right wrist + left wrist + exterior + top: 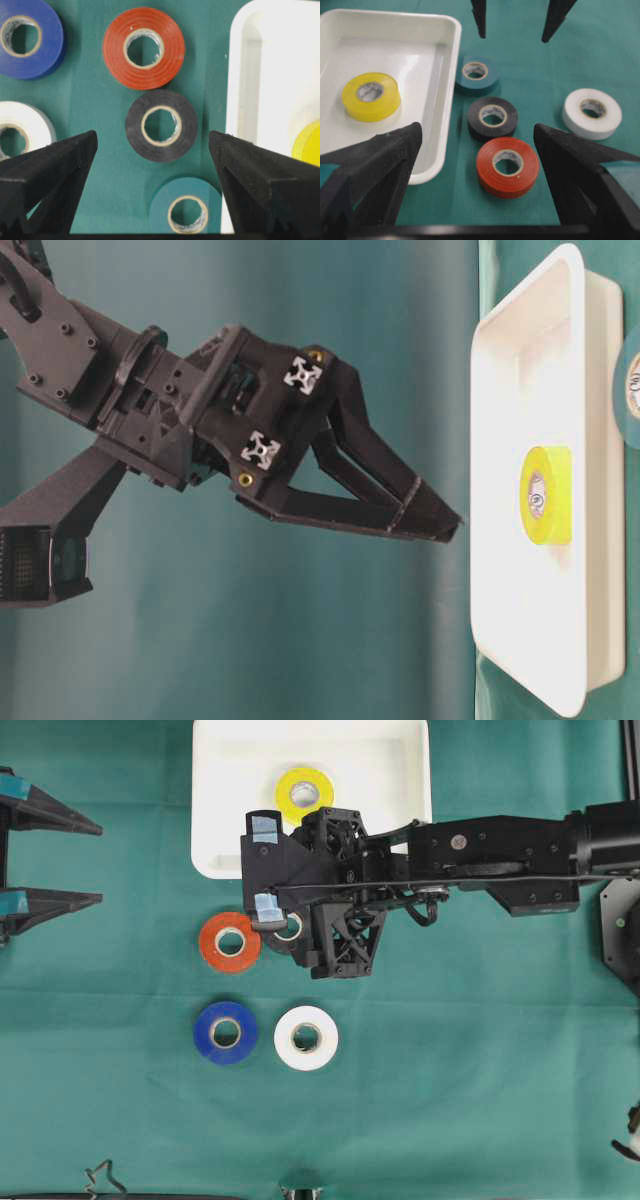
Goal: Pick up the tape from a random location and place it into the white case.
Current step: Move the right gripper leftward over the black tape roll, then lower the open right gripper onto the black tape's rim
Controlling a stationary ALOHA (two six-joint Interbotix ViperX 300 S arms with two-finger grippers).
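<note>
The robot's right gripper will next move to the black roll's side [286, 947] [135, 128] facing the white roll and close there, with one finger inside the black roll's hole.
The white case [400, 780] lies at the back of the green cloth with a yellow tape roll [304, 792] flat inside it. In front of it lie a teal roll [186, 207], a black roll [161, 125], a red roll [229, 942], a blue roll [225, 1032] and a white roll [306, 1037]. My right gripper [152, 136] hangs open above the black and teal rolls, beside the case's rim [240, 75], touching nothing. At the left edge my left gripper [98, 863] stands open and empty, facing the rolls from a distance.
The right arm [500, 845] stretches across from the right, covering the teal roll and most of the black one from above. Bare green cloth spreads to the right and front of the rolls. A small metal clip [103, 1178] lies at the front left.
</note>
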